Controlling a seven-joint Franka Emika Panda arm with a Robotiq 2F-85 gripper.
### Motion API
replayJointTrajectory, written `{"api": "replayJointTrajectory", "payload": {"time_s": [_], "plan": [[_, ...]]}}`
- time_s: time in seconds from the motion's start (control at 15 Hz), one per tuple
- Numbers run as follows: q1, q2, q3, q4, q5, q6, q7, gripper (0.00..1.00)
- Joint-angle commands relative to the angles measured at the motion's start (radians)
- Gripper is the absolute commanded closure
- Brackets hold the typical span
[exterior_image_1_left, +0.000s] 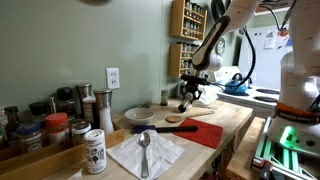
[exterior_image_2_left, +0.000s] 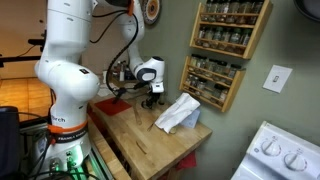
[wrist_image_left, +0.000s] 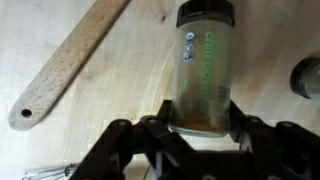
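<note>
The robot's gripper holds the spice jar by its base with the lid pointing away, so it should put the jar down and take it by its lid end (wrist_image_left: 206, 12).
My gripper (wrist_image_left: 200, 125) is shut on a clear spice jar (wrist_image_left: 203, 70) with brownish contents, a green-lettered label and a black lid. The fingers clamp the jar's base end, and its lid points away from the wrist. Beside it on the left lies a wooden spoon (wrist_image_left: 70, 65) on the butcher-block counter. In both exterior views the gripper (exterior_image_1_left: 189, 97) (exterior_image_2_left: 150, 95) hangs low over the counter, near the wooden spoon (exterior_image_1_left: 180, 121). Whether the jar touches the wood is unclear.
A red cloth (exterior_image_1_left: 205, 132) lies by the counter's edge. A white napkin (exterior_image_1_left: 145, 152) carries a metal spoon. Several spice jars (exterior_image_1_left: 55, 128) stand nearby, with a bowl (exterior_image_1_left: 140, 114) behind. A spice rack (exterior_image_2_left: 225, 45) hangs on the wall; a stove (exterior_image_2_left: 280, 155) adjoins.
</note>
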Motion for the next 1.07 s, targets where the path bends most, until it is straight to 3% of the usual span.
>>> {"api": "replayJointTrajectory", "payload": {"time_s": [0.0, 0.2, 0.4, 0.47, 0.73, 0.93, 1.0], "plan": [[0.195, 0.002, -0.241, 0.035, -0.280, -0.020, 0.200, 0.71], [0.289, -0.042, -0.361, 0.098, -0.535, -0.097, 0.384, 0.71], [0.320, -0.103, -0.369, 0.159, -0.763, -0.254, 0.562, 0.71], [0.146, -0.122, -0.175, 0.179, -0.823, -0.318, 0.610, 0.71], [-0.014, -0.163, 0.067, 0.203, -0.769, -0.476, 0.580, 0.71], [-0.093, -0.175, 0.167, 0.205, -0.753, -0.516, 0.563, 0.71], [-0.115, -0.178, 0.187, 0.192, -0.768, -0.489, 0.558, 0.21]]}}
